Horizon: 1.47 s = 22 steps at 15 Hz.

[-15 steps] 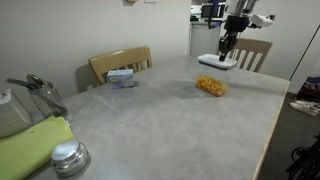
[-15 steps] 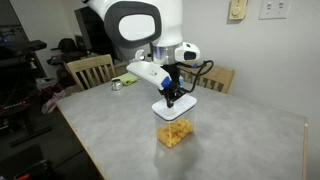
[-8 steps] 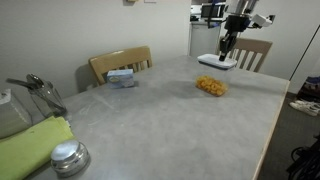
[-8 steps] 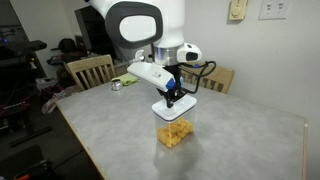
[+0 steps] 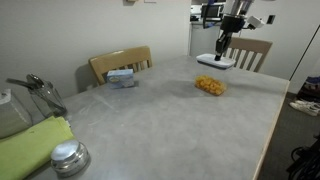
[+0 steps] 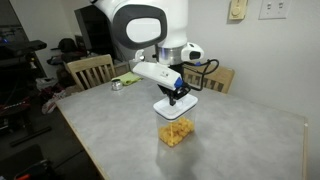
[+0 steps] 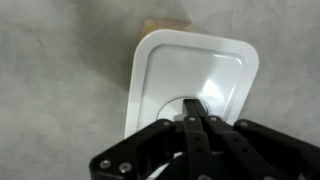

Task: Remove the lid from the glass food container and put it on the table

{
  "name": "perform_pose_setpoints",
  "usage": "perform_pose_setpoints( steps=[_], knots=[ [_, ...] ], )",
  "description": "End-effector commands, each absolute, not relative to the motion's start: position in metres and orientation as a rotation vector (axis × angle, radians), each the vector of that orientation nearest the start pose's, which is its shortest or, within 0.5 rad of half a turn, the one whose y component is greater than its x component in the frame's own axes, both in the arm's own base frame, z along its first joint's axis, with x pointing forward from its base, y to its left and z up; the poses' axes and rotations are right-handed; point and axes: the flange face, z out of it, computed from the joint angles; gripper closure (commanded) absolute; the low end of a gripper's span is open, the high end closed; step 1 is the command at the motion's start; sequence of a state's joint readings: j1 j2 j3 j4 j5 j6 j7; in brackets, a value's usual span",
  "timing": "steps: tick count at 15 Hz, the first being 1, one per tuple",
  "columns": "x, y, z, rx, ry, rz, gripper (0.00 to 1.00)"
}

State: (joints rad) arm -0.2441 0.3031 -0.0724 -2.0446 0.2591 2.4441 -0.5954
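Observation:
I need to back my shut gripper up, as it only touches the top of the lid's round button, then open it and grip the button's sides [image 7: 159, 114] before lifting the lid.
My gripper [image 7: 193, 108] is shut on the white lid [image 7: 190, 70], resting on its round button. In both exterior views the lid [image 5: 216, 60] [image 6: 172, 104] sits on top of the glass food container [image 5: 211, 86] [image 6: 175, 132], closing it. The container stands closed on the grey table [image 5: 150, 120] [image 6: 240, 140] with orange-yellow food inside. In the wrist view the lid fills the middle and a corner of the container [image 7: 165, 25] peeks out past its top edge.
A blue-white box [image 5: 122, 77] lies near a wooden chair [image 5: 120, 63]. A round metal jar [image 5: 69, 157] and a green cloth [image 5: 30, 150] sit at the near corner. Another chair [image 5: 255, 52] stands behind the arm. A small metal item [image 6: 117, 85] is at the far table end.
The gripper has shifted a little sideways. The lidded container has shifted slightly with it.

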Motion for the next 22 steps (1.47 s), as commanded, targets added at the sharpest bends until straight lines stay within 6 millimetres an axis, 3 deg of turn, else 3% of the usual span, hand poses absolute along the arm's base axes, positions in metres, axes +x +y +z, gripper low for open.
perform_pose_setpoints(
  steps=[1,4,6,11,13,17,22],
  knots=[
    [0.58,-0.196,0.267,-3.036,-0.187,-0.221,1.0],
    [0.567,-0.202,0.247,-3.042,-0.162,-0.125,1.0],
    [0.563,-0.202,0.247,-3.045,-0.167,-0.119,1.0],
    [0.582,-0.189,0.303,-3.033,-0.2,-0.276,1.0],
    [0.587,-0.185,0.32,-3.027,-0.225,-0.331,0.73],
    [0.598,-0.18,0.342,-3.03,-0.254,-0.402,0.46],
    [0.598,-0.19,0.336,-3.051,-0.241,-0.402,0.11]
  ],
)
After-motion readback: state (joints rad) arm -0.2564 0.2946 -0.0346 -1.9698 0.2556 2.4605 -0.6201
